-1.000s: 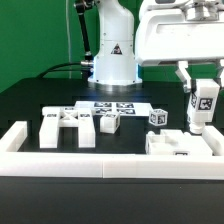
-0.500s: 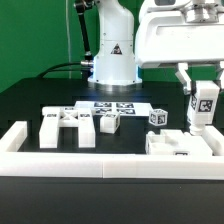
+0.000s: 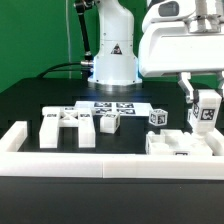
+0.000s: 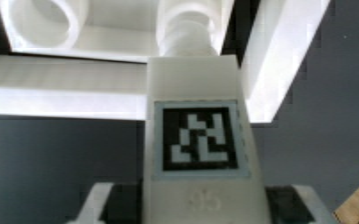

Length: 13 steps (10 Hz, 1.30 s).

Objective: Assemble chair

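Next, my gripper should lower the tagged chair leg upright into the white chair slab (image 3: 203, 143) (image 4: 188, 18), beside the slab's round hole; it's too early to let go.
My gripper (image 3: 203, 97) hangs at the exterior view's right, shut on a white chair leg (image 3: 207, 113) that carries a black-and-white tag. The leg stands upright just above a white chair slab (image 3: 178, 145) lying in the corner of the border rail. In the wrist view the tagged leg (image 4: 201, 120) runs down between my dark pads (image 4: 126, 205), and its far end points at the slab (image 4: 87, 85), next to a round hole (image 4: 60, 22). Whether the leg's tip touches the slab I cannot tell.
A blocky white chair part (image 3: 66, 126) lies at the exterior view's left, with a smaller piece (image 3: 108, 122) and a tagged cube (image 3: 157, 117) toward the middle. Behind them lies the marker board (image 3: 112, 107). The white border rail (image 3: 110, 166) runs along the front. The arm's base (image 3: 112, 55) stands behind.
My gripper and the held leg have shifted a little toward the exterior view's right and slightly lower. The loose parts have not moved.
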{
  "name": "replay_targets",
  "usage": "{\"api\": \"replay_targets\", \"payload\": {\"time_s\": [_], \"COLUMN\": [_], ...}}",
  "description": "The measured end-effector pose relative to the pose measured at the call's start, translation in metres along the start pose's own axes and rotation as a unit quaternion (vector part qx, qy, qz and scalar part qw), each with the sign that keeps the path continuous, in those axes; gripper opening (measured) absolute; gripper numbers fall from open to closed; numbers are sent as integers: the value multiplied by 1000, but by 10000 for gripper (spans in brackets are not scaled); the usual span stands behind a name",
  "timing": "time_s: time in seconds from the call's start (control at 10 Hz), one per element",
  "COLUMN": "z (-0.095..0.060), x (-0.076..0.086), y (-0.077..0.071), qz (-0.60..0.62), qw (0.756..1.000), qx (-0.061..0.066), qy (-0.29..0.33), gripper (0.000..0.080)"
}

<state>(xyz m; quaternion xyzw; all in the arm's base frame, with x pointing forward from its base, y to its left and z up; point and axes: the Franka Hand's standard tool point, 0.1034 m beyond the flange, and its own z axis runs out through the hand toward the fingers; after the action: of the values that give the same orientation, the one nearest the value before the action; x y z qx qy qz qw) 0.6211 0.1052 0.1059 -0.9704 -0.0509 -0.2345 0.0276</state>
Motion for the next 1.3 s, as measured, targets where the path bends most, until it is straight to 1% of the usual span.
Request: {"api": "replay_targets", "payload": {"time_s": [0.3,0.4,0.6,0.9,1.3], "z": [0,0,2,7,14], "x": [2,2,-1,-5,-9], "y": [0,0,0,1,-4], "qz": [-1,-1,-1,-2,-4], "qw": [1000,1000,1000,1000,1000], "qx": [0,-1,-1,-1,1], "qy": [2,15,12,8,3], "gripper": [291,291,291,291,291]}}
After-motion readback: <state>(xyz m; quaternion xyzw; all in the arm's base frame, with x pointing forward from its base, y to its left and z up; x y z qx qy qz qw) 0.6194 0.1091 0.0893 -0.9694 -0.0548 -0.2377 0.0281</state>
